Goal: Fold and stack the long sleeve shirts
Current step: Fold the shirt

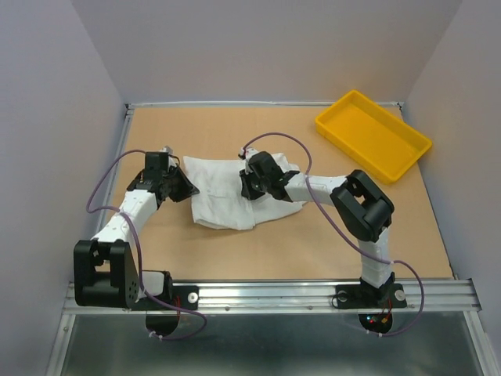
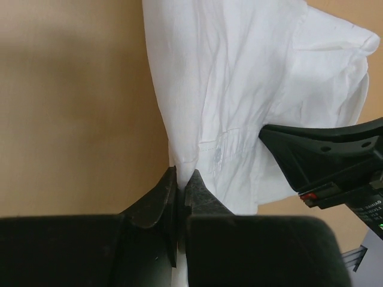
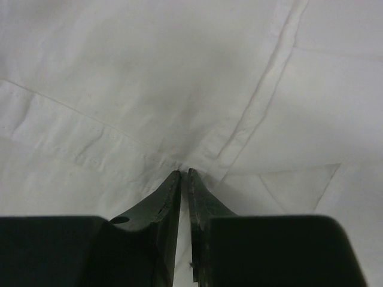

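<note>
The robot's left gripper will let go of the shirt's hem on the white cloth (image 1: 259, 209) just in front of the right gripper's fingers.
One white long sleeve shirt (image 1: 223, 204) lies crumpled and partly folded in the middle of the table. My left gripper (image 1: 185, 186) is at its left edge, and in the left wrist view it (image 2: 181, 175) is shut on a pinch of the shirt's (image 2: 239, 84) hem. My right gripper (image 1: 252, 185) presses down on the middle of the shirt. Its jaws (image 3: 184, 173) are closed to a thin slit on a pucker of the cloth (image 3: 179, 78) beside a seam. The right gripper's black body (image 2: 326, 156) also shows in the left wrist view.
A yellow tray (image 1: 374, 135) stands at the back right, at an angle, with nothing in it. Grey walls close in the table on the left, back and right. A metal rail (image 1: 266, 294) runs along the near edge.
</note>
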Robot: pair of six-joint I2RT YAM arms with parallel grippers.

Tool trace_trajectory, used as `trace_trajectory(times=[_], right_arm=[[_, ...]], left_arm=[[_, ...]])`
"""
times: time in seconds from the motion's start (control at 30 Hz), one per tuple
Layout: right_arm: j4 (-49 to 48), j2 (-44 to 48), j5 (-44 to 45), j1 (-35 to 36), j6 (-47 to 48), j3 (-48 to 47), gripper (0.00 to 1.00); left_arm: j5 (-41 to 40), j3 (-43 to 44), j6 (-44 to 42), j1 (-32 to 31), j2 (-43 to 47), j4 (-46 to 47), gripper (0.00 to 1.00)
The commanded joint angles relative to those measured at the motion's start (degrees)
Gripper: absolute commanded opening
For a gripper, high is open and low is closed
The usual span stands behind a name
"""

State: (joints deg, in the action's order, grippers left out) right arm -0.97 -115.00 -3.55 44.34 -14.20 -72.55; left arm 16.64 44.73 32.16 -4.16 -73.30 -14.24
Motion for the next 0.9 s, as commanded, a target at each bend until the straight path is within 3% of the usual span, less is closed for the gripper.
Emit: trace_trajectory(times=[0.0,0.2,0.37,0.6,0.87], right_arm=[[-4.03,-2.33,-5.14,0.31,-2.41,-3.91,0.15],[-12.89,-5.84,-14.89,1.27,-11.18,-3.73,0.14],[-17.21,-8.83,-17.71,2.59,-16.56,-5.66,0.15],[-20.91,-12.26,-18.07,4.88,-23.94,-8.22,0.15],[-20.91,-8.93,-12.54,5.06,-23.16,-5.06,0.20]], left_arm=[[-0.74,4.83,-2.10,-0.14,3.33,-3.16,0.00],[2.78,13.34,-4.56,-0.32,5.62,-8.16,0.00],[3.22,17.40,-7.46,-1.02,3.17,-11.50,0.00],[2.96,20.92,-5.97,-2.34,-1.05,-11.51,0.00],[0.23,24.88,-9.92,-5.94,-5.36,-12.48,0.00]])
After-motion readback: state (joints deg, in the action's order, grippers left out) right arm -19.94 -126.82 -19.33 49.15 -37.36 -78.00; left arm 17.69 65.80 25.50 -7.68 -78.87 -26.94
